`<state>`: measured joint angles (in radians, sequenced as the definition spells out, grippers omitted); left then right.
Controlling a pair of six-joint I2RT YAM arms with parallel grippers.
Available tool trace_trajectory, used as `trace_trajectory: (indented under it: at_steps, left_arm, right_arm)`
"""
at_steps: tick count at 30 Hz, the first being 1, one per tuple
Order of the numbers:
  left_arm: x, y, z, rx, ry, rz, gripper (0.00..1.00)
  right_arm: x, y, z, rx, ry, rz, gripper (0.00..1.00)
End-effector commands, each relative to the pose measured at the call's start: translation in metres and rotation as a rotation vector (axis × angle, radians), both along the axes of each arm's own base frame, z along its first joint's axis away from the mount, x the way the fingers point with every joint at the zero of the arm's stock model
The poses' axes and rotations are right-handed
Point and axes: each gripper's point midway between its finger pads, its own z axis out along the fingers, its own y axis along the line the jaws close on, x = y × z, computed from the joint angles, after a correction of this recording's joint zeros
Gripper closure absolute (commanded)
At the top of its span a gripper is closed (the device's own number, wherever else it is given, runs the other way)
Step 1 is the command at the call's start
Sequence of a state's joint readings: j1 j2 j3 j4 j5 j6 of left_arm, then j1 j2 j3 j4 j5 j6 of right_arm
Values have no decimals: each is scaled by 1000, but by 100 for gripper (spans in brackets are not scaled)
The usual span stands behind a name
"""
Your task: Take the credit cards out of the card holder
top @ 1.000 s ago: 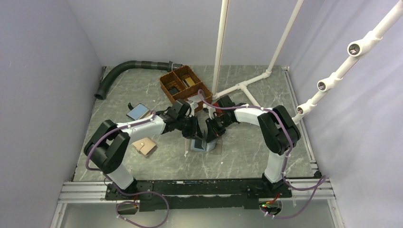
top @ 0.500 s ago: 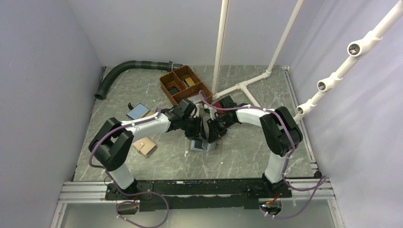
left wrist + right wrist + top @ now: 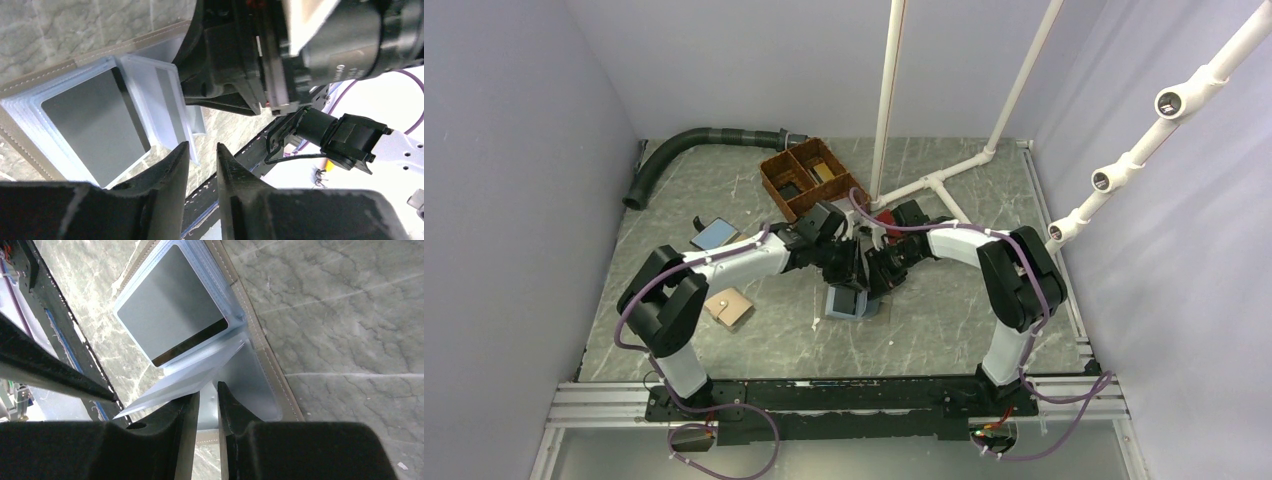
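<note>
The thin blue leaf is propped up only by my right gripper's fingertip, so my left gripper will pinch the leaf's near edge (image 3: 195,158) and hold it upright.
The card holder (image 3: 848,303) lies open on the table, taupe outside (image 3: 35,82) and light blue inside (image 3: 255,385). A grey credit card (image 3: 170,305) with a dark stripe sits in one half (image 3: 95,122). A thin blue leaf (image 3: 190,377) stands raised from the fold and rests on the tip of one right finger. My right gripper (image 3: 208,390) hangs just over the other half, jaws a narrow gap apart, with only the holder's lining seen through the gap. My left gripper (image 3: 202,150) hovers by the holder's near edge, slightly open with the raised leaf's corner between its fingers. Both grippers (image 3: 849,272) (image 3: 876,280) crowd together above the holder.
A brown three-compartment tray (image 3: 809,175) stands behind the arms, and a black hose (image 3: 694,145) curves at the back left. White pipes (image 3: 934,185) rise at the back right. A blue wallet (image 3: 716,235), a tan wallet (image 3: 729,308) and a red wallet (image 3: 884,217) lie nearby.
My left arm has shifted slightly to the right, its gripper still over the card holder beside the right gripper. The right arm has barely moved.
</note>
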<state>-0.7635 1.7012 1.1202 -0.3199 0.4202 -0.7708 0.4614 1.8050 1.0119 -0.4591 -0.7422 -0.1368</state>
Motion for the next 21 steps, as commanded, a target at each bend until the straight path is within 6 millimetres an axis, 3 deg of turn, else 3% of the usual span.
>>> trace_trajectory:
  at_steps: [1, 6, 12, 21]
  left_arm:
    - [5, -13, 15, -20, -46, -24, 64]
    - [4, -6, 4, 29, -27, -2, 57]
    - [6, -6, 4, 28, -40, 2, 39]
    - [4, -11, -7, 29, -10, -11, 40]
  right_arm:
    - [1, -2, 13, 34, -39, 10, 77]
    - [4, -4, 9, 15, -38, -3, 77]
    - [3, -3, 6, 24, -2, -20, 78]
    - [-2, 17, 26, 159, 101, -22, 80]
